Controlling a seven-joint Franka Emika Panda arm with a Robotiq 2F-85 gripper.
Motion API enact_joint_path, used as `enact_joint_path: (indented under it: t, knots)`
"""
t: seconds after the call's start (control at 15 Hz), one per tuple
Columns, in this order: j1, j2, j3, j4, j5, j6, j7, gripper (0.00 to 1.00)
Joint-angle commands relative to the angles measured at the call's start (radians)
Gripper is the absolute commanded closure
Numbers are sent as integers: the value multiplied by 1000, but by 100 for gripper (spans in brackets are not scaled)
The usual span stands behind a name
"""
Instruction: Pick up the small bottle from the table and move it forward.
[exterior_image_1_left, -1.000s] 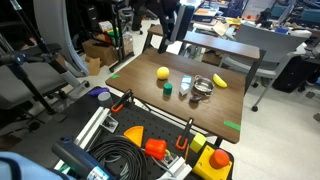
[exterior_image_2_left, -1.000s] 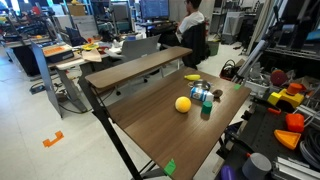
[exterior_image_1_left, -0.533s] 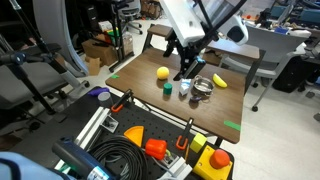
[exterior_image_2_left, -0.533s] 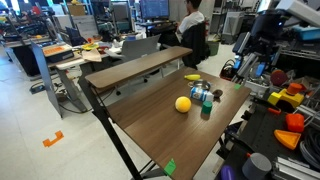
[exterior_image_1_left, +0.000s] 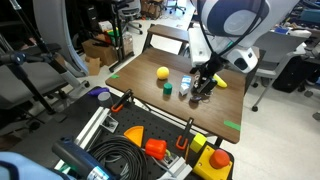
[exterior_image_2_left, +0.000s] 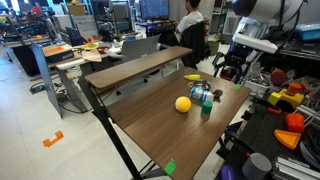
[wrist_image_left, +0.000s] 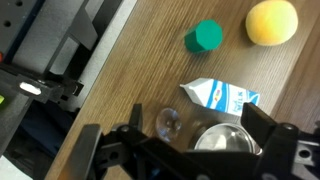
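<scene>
The robot's gripper needs to close on the clear top of the small bottle (exterior_image_1_left: 194, 98) (wrist_image_left: 168, 123), beside the shiny metal ring-shaped thing and the milk carton.
The small bottle (exterior_image_1_left: 185, 84) stands upright on the dark wooden table (exterior_image_1_left: 150, 95), between a short dark green object (exterior_image_1_left: 168, 88) and a shiny metal ring-shaped thing (exterior_image_1_left: 200, 95). In the wrist view I look down on the bottle's clear top (wrist_image_left: 168, 122), with the metal thing (wrist_image_left: 222, 138) right beside it. My gripper (wrist_image_left: 195, 125) is open and empty, with its fingers on either side of the bottle and the metal thing, above them. In the first exterior view the gripper (exterior_image_1_left: 203, 84) (exterior_image_2_left: 226, 68) hangs over this cluster of objects (exterior_image_2_left: 204, 98); in the second it appears behind them and to the right.
A yellow ball (wrist_image_left: 272, 22) (exterior_image_1_left: 162, 72) (exterior_image_2_left: 182, 103) and a small milk carton (wrist_image_left: 220, 96) lie close to the bottle. A banana (exterior_image_1_left: 220, 81) lies farther back. A cart with cables and toys (exterior_image_1_left: 150, 148) stands against the table's edge. Green tape (exterior_image_1_left: 232, 125) marks the edges.
The arm has come into view from above and moved down and across to hang over the bottle and the metal thing. The objects on the table have not moved.
</scene>
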Motion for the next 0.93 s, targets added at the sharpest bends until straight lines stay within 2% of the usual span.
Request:
enact_joint_path:
  t: [0.0, 0.53, 0.87]
  knots:
    - [-18, 99, 5, 64, -22, 45, 109, 0]
    - [7, 202, -13, 97, -110, 111, 292, 0]
    - [7, 221, -6, 108, -165, 120, 350, 0]
